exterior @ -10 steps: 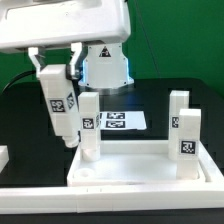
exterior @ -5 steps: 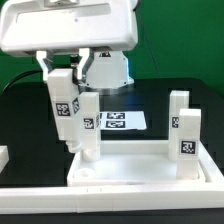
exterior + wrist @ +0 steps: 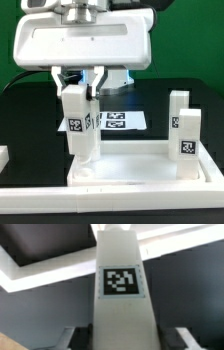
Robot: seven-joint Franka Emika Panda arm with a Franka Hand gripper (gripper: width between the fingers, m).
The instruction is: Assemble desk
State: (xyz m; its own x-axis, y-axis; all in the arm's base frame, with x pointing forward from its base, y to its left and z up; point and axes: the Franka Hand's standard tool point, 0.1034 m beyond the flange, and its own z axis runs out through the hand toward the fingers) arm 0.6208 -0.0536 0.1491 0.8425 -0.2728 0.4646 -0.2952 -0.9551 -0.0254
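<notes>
My gripper will let go of the leg post in the hole at the tabletop panel's near corner (image 3: 82,174), where the other three posts already stand in their corners.
My gripper (image 3: 80,84) is shut on a white square leg post (image 3: 75,122) and holds it upright by its top, tag facing the camera. The post hangs over the tabletop panel's (image 3: 140,166) corner at the exterior view's left. It overlaps a second post (image 3: 92,128) that stands there just behind it. Two more tagged posts (image 3: 187,141) (image 3: 179,105) stand at the panel's right side. In the wrist view the held leg post (image 3: 122,286) fills the middle, running between the two fingers (image 3: 74,336). Whether its lower end touches the panel is hidden.
The marker board (image 3: 118,120) lies flat on the black table behind the panel. A long low white rail (image 3: 110,197) runs along the front edge. A small white piece (image 3: 3,156) sits at the exterior view's far left.
The gripper has carried the leg post toward the exterior view's right, from beside the standing post to in front of it. The hand has turned to face the camera squarely.
</notes>
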